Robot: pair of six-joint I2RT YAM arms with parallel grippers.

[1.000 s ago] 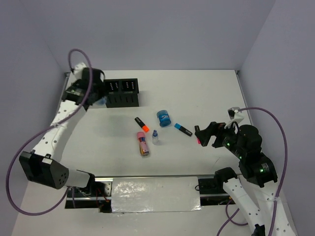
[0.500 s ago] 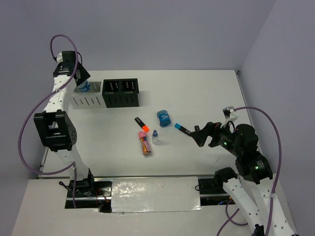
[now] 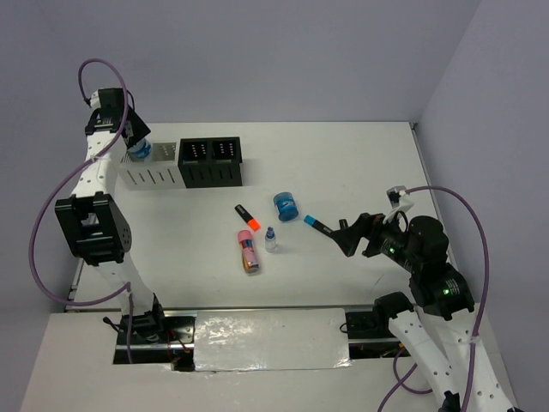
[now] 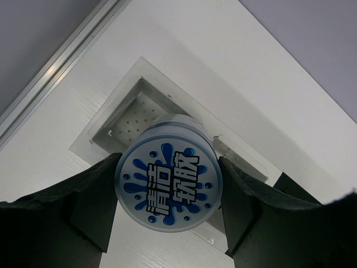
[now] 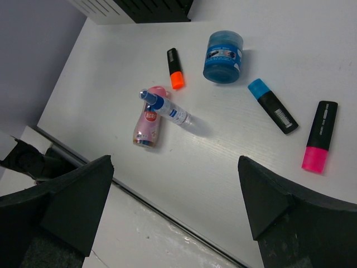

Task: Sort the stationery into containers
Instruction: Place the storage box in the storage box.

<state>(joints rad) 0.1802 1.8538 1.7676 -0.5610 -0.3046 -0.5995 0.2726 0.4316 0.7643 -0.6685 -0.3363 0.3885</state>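
Next, my left gripper releases the round blue piece inside the white container (image 3: 138,155) (image 4: 143,124) farthest from the black containers.
My left gripper (image 3: 135,144) (image 4: 168,167) is shut on a round blue piece (image 4: 168,190) with a white printed lid and holds it above a white container (image 4: 129,120) at the left end of the row. The white containers (image 3: 154,176) and black containers (image 3: 213,161) stand at the back left. My right gripper (image 3: 353,237) (image 5: 174,167) is open and empty above the table. Below it lie the orange highlighter (image 5: 175,68), second round blue piece (image 5: 224,49), blue highlighter (image 5: 272,106), pink highlighter (image 5: 319,137), pink-orange tube (image 5: 148,116) and small bottle (image 5: 166,109).
In the top view the loose items sit mid-table: orange highlighter (image 3: 248,216), blue piece (image 3: 286,206), blue highlighter (image 3: 318,226), tube (image 3: 249,251), bottle (image 3: 270,239). The pink highlighter is hidden behind my right gripper there. A metal rail (image 3: 266,330) runs along the near edge.
My left arm has swung left and back with the blue piece, ending over the left end of the row. My right gripper has shifted slightly left, covering the pink highlighter in the top view.
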